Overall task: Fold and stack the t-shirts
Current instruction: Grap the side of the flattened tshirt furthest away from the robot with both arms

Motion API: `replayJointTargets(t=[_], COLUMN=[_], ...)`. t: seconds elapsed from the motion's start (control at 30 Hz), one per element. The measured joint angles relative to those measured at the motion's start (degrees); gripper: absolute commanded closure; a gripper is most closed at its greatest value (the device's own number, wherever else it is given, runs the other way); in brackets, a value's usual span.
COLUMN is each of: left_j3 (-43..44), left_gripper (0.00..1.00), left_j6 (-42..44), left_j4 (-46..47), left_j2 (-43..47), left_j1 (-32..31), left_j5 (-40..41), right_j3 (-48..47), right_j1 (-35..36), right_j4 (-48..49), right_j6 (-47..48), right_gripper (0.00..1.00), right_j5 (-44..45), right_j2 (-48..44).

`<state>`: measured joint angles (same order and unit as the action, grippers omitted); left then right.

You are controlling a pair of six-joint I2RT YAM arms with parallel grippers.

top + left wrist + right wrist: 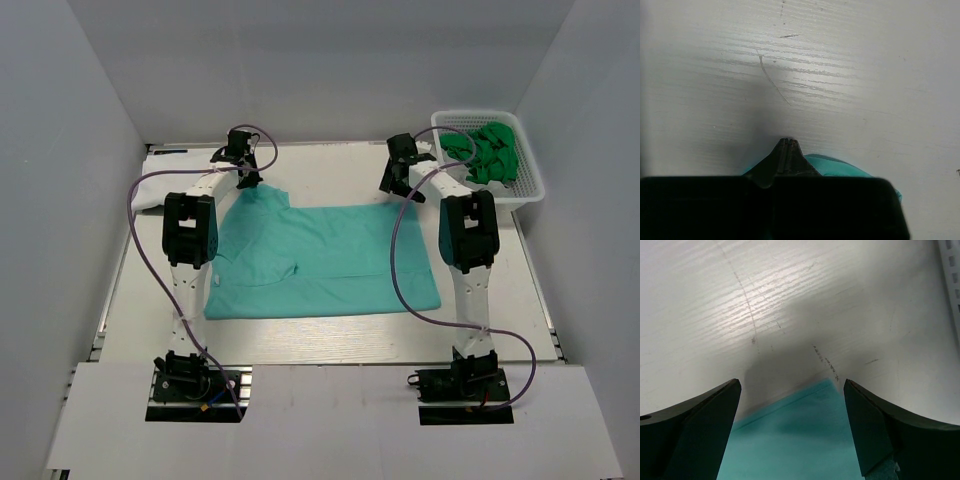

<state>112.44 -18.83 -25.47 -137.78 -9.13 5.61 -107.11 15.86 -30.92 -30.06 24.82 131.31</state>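
Observation:
The far corner of the teal t-shirt lies flat between my right gripper's open fingers, so next I pinch the cloth just inside (pixel 799 416) that corner with it before folding.
The light teal-mint t-shirt (pixel 330 262) lies spread flat in the middle of the table. My left gripper (pixel 247 178) is at its far left corner, which rises in a peak toward it. In the left wrist view the gripper (pixel 786 141) is shut, with teal cloth (pixel 840 166) showing right behind the tips. My right gripper (pixel 396 184) is at the shirt's far right corner. In the right wrist view it (pixel 792 382) is open, with that corner (pixel 810 415) flat on the table between its fingers. A white t-shirt (pixel 150 192) lies at the far left, partly behind the left arm.
A white plastic lattice basket (pixel 528 188) holding dark green items (pixel 488 152) stands at the back right, close to the right gripper. Grey walls enclose the table on the left, the back and the right.

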Motion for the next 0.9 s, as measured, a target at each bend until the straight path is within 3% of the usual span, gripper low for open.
replayJointTargets(t=[0.1,0.13,0.2,0.23,0.43,0.47,0.83,0.9], left_j3=[-0.02,-0.04,-0.07,-0.11,-1.62,-2.40,-17.14,-18.93], left_gripper=[1.00,1.00,1.00,1.00,1.00,1.00,1.00,1.00], left_j6=[0.26,0.39,0.57,0.61,0.81,0.81,0.63,0.35], left_j4=[-0.48,-0.72,-1.16,-1.31,-1.64,-1.60,1.11,1.97], left_j2=[0.20,0.24,0.42,0.50,2.25,3.06,19.50,21.31], left_j1=[0.00,0.00,0.00,0.00,0.00,0.00,0.00,0.00], left_j5=[-0.35,-0.50,-0.76,-0.92,-2.05,-2.05,-2.23,-2.25], right_j3=[0.04,0.07,0.07,0.09,0.13,0.20,7.26,7.30], right_j1=[0.00,0.00,0.00,0.00,0.00,0.00,0.02,0.00], right_j4=[-0.04,0.22,0.37,0.46,0.50,0.52,1.01,1.20], right_j6=[-0.11,-0.37,-0.59,-0.83,-1.31,-1.38,-1.46,-1.18], right_gripper=[0.16,0.22,0.36,0.49,0.87,0.99,1.00,0.66], right_j5=[0.52,0.55,0.52,0.50,-0.22,-0.37,-0.92,-0.61], right_j2=[1.33,1.44,1.44,1.46,1.51,1.51,-3.72,-4.35])
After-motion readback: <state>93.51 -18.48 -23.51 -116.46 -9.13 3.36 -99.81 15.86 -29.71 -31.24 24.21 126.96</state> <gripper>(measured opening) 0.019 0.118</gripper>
